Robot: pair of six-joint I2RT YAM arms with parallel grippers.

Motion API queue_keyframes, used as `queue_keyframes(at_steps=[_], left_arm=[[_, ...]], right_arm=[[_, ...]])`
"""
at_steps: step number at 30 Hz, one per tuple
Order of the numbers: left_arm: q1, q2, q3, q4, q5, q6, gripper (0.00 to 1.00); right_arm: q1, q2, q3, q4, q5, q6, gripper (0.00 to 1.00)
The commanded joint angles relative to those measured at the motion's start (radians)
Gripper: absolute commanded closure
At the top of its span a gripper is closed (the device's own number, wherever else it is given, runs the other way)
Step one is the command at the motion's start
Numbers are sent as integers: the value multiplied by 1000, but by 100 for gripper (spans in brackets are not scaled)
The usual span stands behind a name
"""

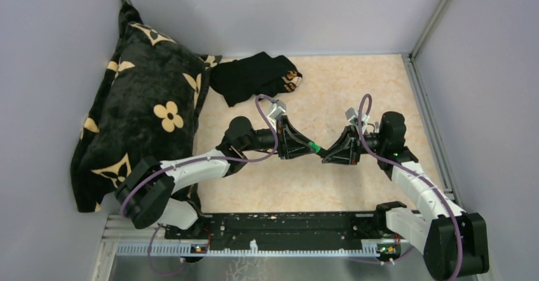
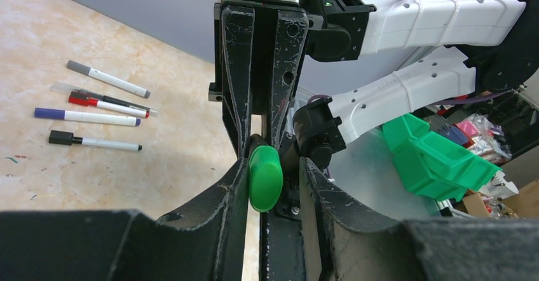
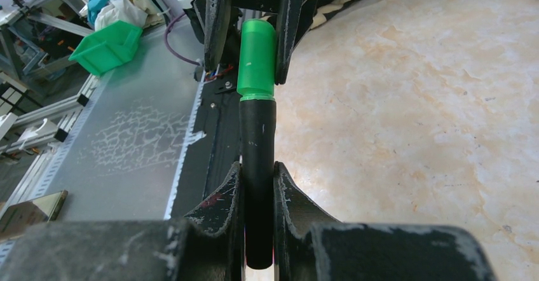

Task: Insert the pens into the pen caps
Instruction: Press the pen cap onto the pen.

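Note:
Next, I let go of the black-bodied pen with my right gripper on the table [image 1: 339,150], under its fingers, beside the thin white-bodied pens.
My two grippers meet tip to tip above the middle of the table. The right gripper [image 1: 329,152] [image 3: 257,173] is shut on the thick black-barrelled pen [image 3: 257,147]. A wide green pen cap [image 3: 256,55] [image 2: 265,178] [image 1: 313,145] sits on that pen's far end. The left gripper [image 1: 304,144] [image 2: 274,166] stands open around the cap. One finger touches the cap and the other stands clear of it with a gap. Several thin white-barrelled pens [image 2: 95,106] lie side by side on the table, with grey, red, purple and black ends.
A black pillow with cream flowers [image 1: 146,116] fills the left side. A black cloth [image 1: 254,74] lies at the back. Green bins [image 2: 438,157] [image 3: 108,46] sit off the table past its near edge. Grey walls close in the table.

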Motion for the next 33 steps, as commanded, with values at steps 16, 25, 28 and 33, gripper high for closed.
queue_keyframes(at_steps=[16, 25, 28, 33], left_arm=[[-167, 26, -12, -20, -156, 27, 100], [-225, 91, -24, -247, -111, 94, 100], [-225, 142, -23, -148, 17, 56, 100], [-232, 192, -33, 44, 44, -107, 100]], right_arm=[[-6, -10, 90, -41, 121, -48, 100], [-28, -8, 231, -258, 189, -187, 100], [-29, 10, 184, 4, 65, 75, 100], [-28, 14, 140, 326, 104, 361, 100]])
